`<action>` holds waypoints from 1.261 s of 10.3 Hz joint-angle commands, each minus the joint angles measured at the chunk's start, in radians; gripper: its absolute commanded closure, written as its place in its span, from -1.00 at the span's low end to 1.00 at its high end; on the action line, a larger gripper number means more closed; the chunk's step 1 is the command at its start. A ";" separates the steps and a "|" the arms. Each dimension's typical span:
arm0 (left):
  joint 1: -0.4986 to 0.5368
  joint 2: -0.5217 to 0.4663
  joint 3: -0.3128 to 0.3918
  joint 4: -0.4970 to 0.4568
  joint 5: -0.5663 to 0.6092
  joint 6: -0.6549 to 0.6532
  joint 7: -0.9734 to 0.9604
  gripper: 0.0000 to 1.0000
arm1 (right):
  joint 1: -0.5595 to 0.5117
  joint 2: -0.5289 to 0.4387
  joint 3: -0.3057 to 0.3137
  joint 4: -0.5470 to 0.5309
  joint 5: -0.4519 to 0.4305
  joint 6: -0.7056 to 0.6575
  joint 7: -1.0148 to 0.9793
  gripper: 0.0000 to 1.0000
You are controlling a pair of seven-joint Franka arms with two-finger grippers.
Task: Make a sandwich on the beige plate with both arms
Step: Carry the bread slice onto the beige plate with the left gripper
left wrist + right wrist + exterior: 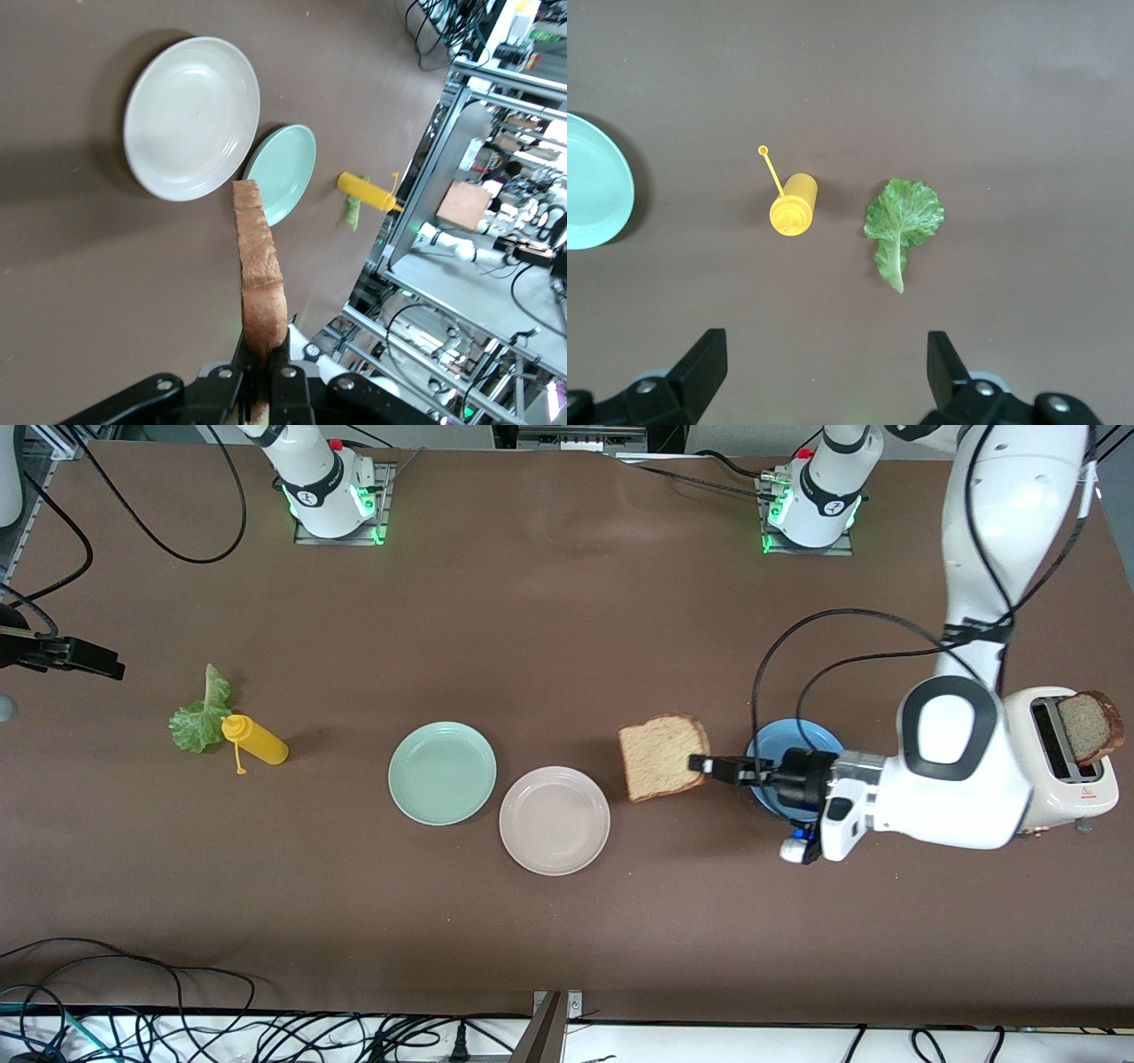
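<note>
My left gripper is going to let go of the brown bread slice flat on the middle of the empty beige plate [560, 822] [190, 122].
My left gripper [700, 764] [263, 354] is shut on one edge of a brown bread slice [660, 757] [257, 266] and holds it in the air, over the table between the beige plate [555, 820] [190, 115] and a blue plate [780, 737]. The beige plate has nothing on it. A second bread slice [1088, 726] sticks up out of a white toaster [1059, 784] at the left arm's end of the table. A green lettuce leaf [202, 717] [902, 217] lies toward the right arm's end. My right gripper [824, 354] hangs open above the table near the leaf.
A yellow squeeze bottle [257, 741] [793, 204] stands upright beside the lettuce. A mint-green plate [442, 772] [594, 190] sits next to the beige plate, toward the right arm's end. The left arm's hand partly covers the blue plate.
</note>
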 commanded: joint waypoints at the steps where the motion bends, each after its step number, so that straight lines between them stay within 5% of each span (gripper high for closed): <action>1: -0.054 0.045 0.012 0.013 -0.060 0.107 0.012 1.00 | -0.002 -0.001 0.001 0.012 0.013 -0.013 0.001 -1.00; 9: -0.229 0.156 0.012 0.012 -0.193 0.501 0.144 1.00 | -0.002 -0.001 0.001 0.009 0.013 -0.014 0.003 -1.00; 13: -0.263 0.179 0.012 -0.010 -0.237 0.531 0.209 1.00 | -0.002 -0.001 0.001 0.012 0.013 -0.014 0.001 -1.00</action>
